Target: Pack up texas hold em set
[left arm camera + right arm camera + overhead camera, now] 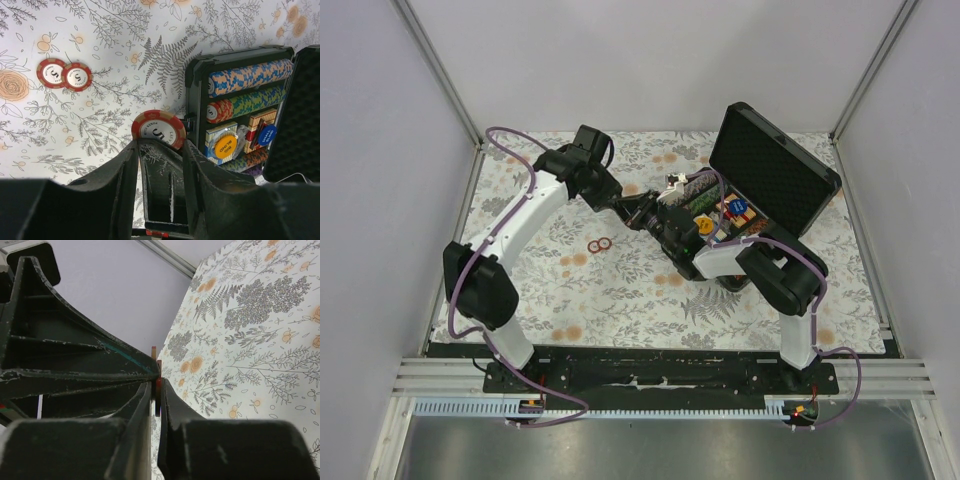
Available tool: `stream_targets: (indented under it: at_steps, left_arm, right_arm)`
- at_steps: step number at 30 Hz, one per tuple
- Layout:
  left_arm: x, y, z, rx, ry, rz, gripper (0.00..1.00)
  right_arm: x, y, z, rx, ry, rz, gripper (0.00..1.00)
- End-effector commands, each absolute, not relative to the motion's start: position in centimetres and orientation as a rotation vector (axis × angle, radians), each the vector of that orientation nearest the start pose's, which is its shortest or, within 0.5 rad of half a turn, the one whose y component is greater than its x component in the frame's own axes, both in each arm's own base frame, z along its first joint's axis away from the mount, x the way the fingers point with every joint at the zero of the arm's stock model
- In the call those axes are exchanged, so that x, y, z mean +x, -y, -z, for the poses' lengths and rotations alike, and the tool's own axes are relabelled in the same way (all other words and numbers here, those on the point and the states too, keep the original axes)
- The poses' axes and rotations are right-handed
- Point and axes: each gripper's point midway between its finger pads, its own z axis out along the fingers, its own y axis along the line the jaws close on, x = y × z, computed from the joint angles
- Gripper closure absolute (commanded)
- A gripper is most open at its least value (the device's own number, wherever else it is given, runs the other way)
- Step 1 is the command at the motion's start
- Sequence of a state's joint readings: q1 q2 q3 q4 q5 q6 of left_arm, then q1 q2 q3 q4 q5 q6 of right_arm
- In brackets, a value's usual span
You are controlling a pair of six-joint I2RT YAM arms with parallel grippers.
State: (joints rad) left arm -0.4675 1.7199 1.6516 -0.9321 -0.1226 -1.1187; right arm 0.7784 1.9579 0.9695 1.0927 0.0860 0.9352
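Observation:
The robot's right gripper needs to release the red chip at the outer end of the chip row (pixel 679 214) next to the yellow disc.
The black case (pixel 775 165) of the texas hold em set lies open at the back right, lid up. Its tray (pixel 192 90) holds multicoloured chip rows (pixel 250 77), card decks (pixel 260 122), a yellow disc (pixel 225 146) and a blue disc (pixel 267 135). Both grippers meet just left of the case. My left gripper (pixel 159 142) is shut across the rim of a red chip (pixel 158 127). My right gripper (pixel 158 380) is shut on the flat faces of the same red chip (pixel 158 390), seen edge-on. In the top view the left gripper (pixel 638 210) and right gripper (pixel 665 222) hide the chip.
Two more red chips (pixel 600 244) lie side by side on the floral cloth (pixel 620 290) left of centre, also seen in the left wrist view as two chips (pixel 65 75). Grey walls stand on three sides. The case's raised lid is beside the right arm.

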Motion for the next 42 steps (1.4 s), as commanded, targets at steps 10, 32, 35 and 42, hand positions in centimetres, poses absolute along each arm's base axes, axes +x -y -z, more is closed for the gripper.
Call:
stream_targets:
  at_steps: [10,32,35,42]
  left_arm:
    - [36.2,19.7,-21.6,-0.876,-2.443,0.434,0.11]
    - [39.3,14.2,-22.7,-0.399,-2.336,0.301,0.13]
    - [39.0,14.1,-21.2,-0.384,-2.350,0.292,0.13]
    - [39.3,14.6,-19.0,-0.350,-2.384,0.309,0.16]
  right_arm:
    - [38.3,-40.5,-23.8,0.130,-1.529,-1.323,1.00]
    - [38.8,-28.0,-14.1,-0.518,-2.235,-0.560,1.00]
    - [39.6,-26.4,-13.2,-0.575,-2.296,-0.425,1.00]
    - [41.0,-24.5,-12.8,-0.595,-2.334,-0.248,1.00]
